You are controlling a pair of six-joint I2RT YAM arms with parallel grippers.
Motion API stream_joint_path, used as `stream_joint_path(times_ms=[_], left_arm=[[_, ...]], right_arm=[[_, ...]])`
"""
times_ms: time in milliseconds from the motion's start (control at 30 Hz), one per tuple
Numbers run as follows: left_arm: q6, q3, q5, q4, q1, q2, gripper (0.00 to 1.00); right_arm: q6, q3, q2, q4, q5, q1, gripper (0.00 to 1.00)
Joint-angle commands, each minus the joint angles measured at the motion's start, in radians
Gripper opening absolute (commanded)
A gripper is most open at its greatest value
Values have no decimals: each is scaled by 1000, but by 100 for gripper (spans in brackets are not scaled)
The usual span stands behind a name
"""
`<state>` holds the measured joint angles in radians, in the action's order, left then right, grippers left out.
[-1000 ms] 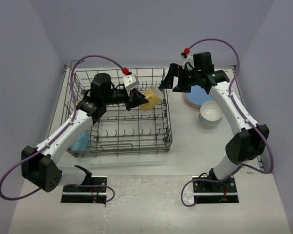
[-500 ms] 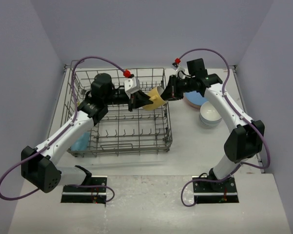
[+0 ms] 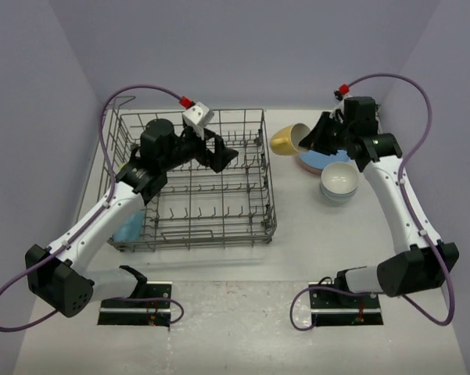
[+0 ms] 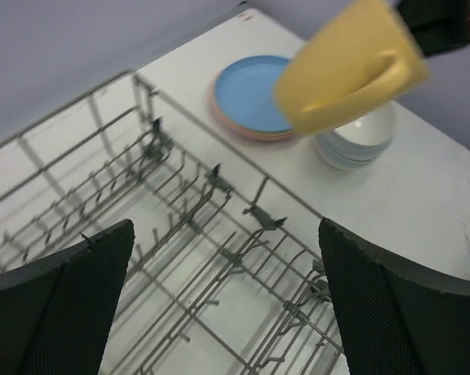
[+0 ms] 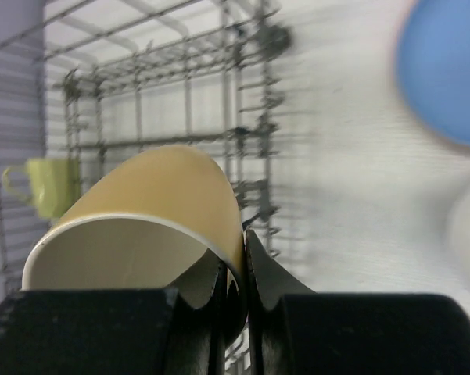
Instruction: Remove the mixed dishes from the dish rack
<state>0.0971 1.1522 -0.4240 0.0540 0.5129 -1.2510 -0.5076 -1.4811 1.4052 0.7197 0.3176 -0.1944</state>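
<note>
The yellow mug will go down from my right gripper onto the table [image 3: 294,181] [image 5: 356,226] between the dish rack and the white bowls.
My right gripper [image 3: 306,141] [image 5: 242,234] is shut on the wall of a yellow mug [image 3: 284,141] [image 5: 148,203] [image 4: 352,66]. It holds the mug tilted in the air just right of the grey wire dish rack [image 3: 211,231] [image 4: 180,226] [image 5: 180,101]. My left gripper [image 3: 225,156] [image 4: 227,234] hangs open and empty over the rack's back right part. A pale green-yellow mug [image 5: 39,187] sits deep in the rack. A light-blue dish [image 3: 129,226] lies at the rack's left side, partly under my left arm.
On the table right of the rack lie stacked plates with a blue one on top [image 3: 313,162] [image 4: 250,94]. Beside them is a stack of white bowls [image 3: 338,181] [image 4: 360,141]. Grey walls close in the back and sides.
The yellow mug passed from left gripper to right. The left one opened and drew back over the rack. The right one shut on the mug and carried it rightward out of the rack.
</note>
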Motion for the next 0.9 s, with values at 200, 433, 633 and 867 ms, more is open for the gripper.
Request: stream_joint_path(times_ms=[200, 433, 633, 867], left_arm=[[332, 112, 820, 511, -5, 1, 100], [411, 98, 920, 649, -94, 39, 100], [417, 57, 877, 665, -264, 32, 100], [441, 55, 913, 701, -266, 15, 100]], right_arm=[[163, 143, -63, -74, -379, 53, 0], [631, 228, -20, -245, -136, 52, 0], [828, 200, 118, -189, -3, 41, 0], [830, 134, 301, -117, -72, 38, 0]])
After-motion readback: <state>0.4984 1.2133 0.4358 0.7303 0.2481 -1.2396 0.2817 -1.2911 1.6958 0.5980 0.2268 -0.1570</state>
